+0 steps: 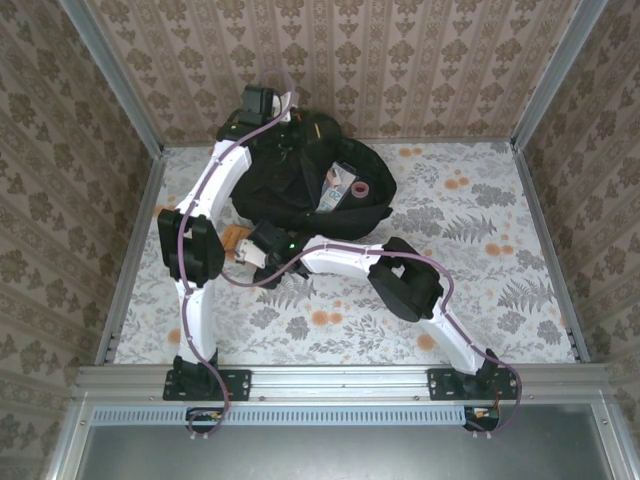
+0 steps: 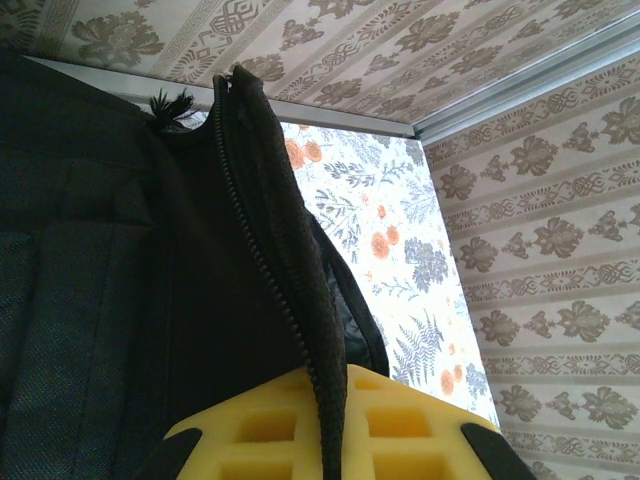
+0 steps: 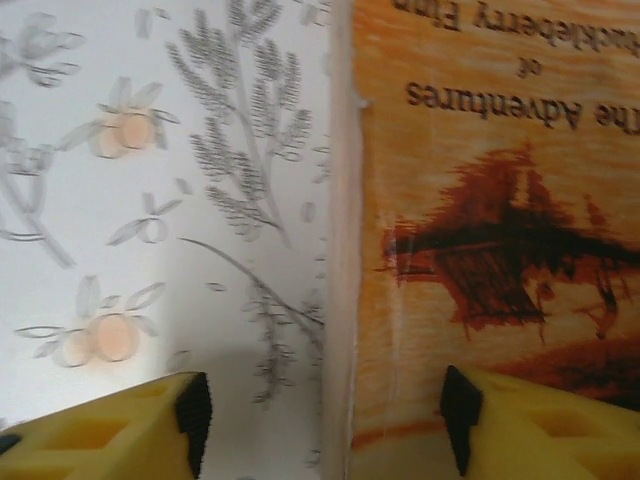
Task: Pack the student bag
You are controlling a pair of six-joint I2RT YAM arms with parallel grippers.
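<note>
Next, my left gripper lets go of the bag's flap over the white and pink packet (image 1: 336, 190) inside the open bag.
The student bag (image 1: 300, 180), a large black backpack, lies at the back middle of the table with its mouth open. My left gripper (image 2: 335, 405) is at the bag's top and is shut on its zipper edge (image 2: 262, 240), holding that flap up. An orange book (image 3: 490, 200), "The Adventures of Huckleberry Finn", lies flat on the table just in front of the bag (image 1: 234, 240). My right gripper (image 3: 325, 410) hangs open over the book's front edge. One finger is above the table and the other is above the cover. Nothing is pinched.
Inside the open bag lie a white and pink packet (image 1: 335, 190) and a small red ring (image 1: 361, 188). The floral tablecloth (image 1: 470, 260) runs out to metal frame rails and patterned walls on three sides. The right arm's elbow (image 1: 405, 285) rests mid-table.
</note>
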